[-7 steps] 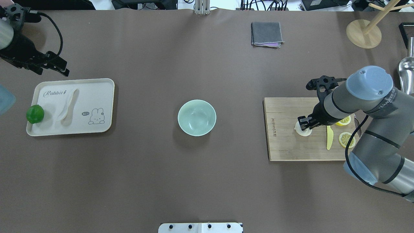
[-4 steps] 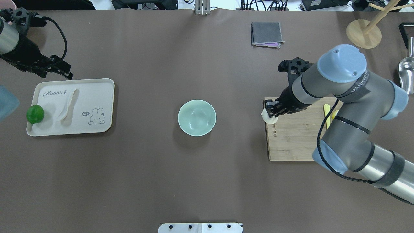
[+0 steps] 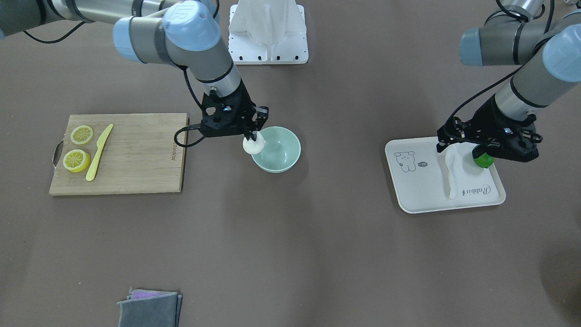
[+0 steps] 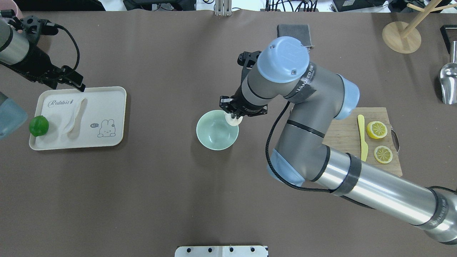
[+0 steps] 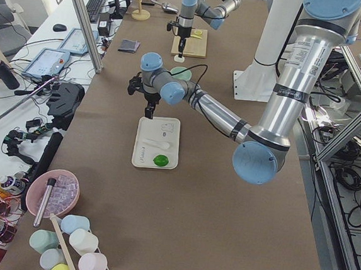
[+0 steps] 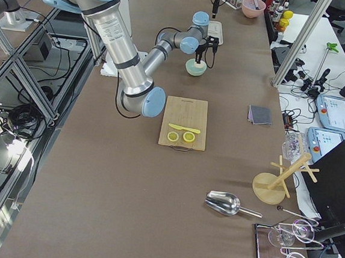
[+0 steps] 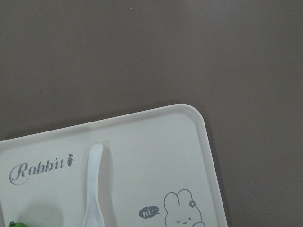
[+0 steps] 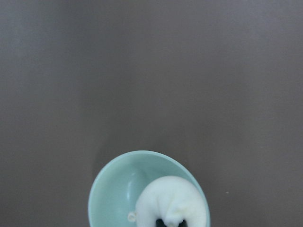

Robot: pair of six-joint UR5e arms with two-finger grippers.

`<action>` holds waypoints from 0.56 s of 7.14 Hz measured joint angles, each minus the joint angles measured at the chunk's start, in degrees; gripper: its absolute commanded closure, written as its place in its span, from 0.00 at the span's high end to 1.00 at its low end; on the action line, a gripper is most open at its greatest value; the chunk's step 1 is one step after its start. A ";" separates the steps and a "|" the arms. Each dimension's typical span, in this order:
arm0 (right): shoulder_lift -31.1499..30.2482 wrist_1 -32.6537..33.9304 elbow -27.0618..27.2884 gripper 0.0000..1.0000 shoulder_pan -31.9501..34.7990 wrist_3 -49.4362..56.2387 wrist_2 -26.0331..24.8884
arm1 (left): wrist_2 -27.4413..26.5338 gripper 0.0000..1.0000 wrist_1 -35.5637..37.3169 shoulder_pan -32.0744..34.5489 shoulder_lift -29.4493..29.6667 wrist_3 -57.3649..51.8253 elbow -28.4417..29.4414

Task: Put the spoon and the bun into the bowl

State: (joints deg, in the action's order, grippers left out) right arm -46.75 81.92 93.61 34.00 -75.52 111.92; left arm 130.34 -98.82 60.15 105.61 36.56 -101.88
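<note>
Next, I close my left gripper on the middle of the handle (image 3: 450,177) (image 7: 94,189) of the white spoon on the cream rabbit tray.
My right gripper (image 4: 235,115) is shut on the white bun (image 4: 234,120) and holds it just above the right rim of the pale mint-green bowl (image 4: 214,132) at the table's middle. In the right wrist view the bun (image 8: 173,203) hangs over the bowl (image 8: 116,189). The white spoon (image 4: 75,116) lies on the cream rabbit tray (image 4: 107,103) at the left; it also shows in the left wrist view (image 7: 92,189). My left gripper (image 4: 78,82) is open and empty, above the tray's far edge, near the spoon's handle end.
A green round fruit (image 4: 38,125) sits on the tray's left end. A wooden cutting board (image 3: 136,154) holds a yellow knife (image 3: 99,152) and lemon slices (image 3: 81,134). A grey cloth (image 3: 150,309), a wooden stand (image 4: 401,35) and a metal scoop (image 4: 448,82) lie at the far side.
My right gripper has carried the bun from the cutting board leftward to the bowl's rim. My left gripper has moved closer to the tray's far edge.
</note>
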 measured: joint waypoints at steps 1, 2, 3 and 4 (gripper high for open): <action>2.05 -0.40 -2.16 0.99 -0.93 -0.84 -1.12 | 0.00 0.95 -0.12 -0.05 -0.02 0.39 0.01; 2.66 -1.25 -3.12 1.00 -2.01 -2.00 -2.17 | -0.09 0.95 -0.19 -0.63 -0.05 1.33 0.02; 2.66 -1.91 -3.04 1.00 -2.65 -3.39 -2.88 | -0.86 0.95 -0.21 -1.78 -0.18 2.29 0.01; 2.11 -1.92 -1.86 1.00 -2.34 -3.91 -2.69 | -2.88 0.95 -0.22 -2.93 -0.46 2.82 0.01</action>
State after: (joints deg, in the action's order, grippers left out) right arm -44.65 80.00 91.75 31.67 -79.43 109.23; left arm 127.46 -99.05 57.22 105.15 39.38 -101.88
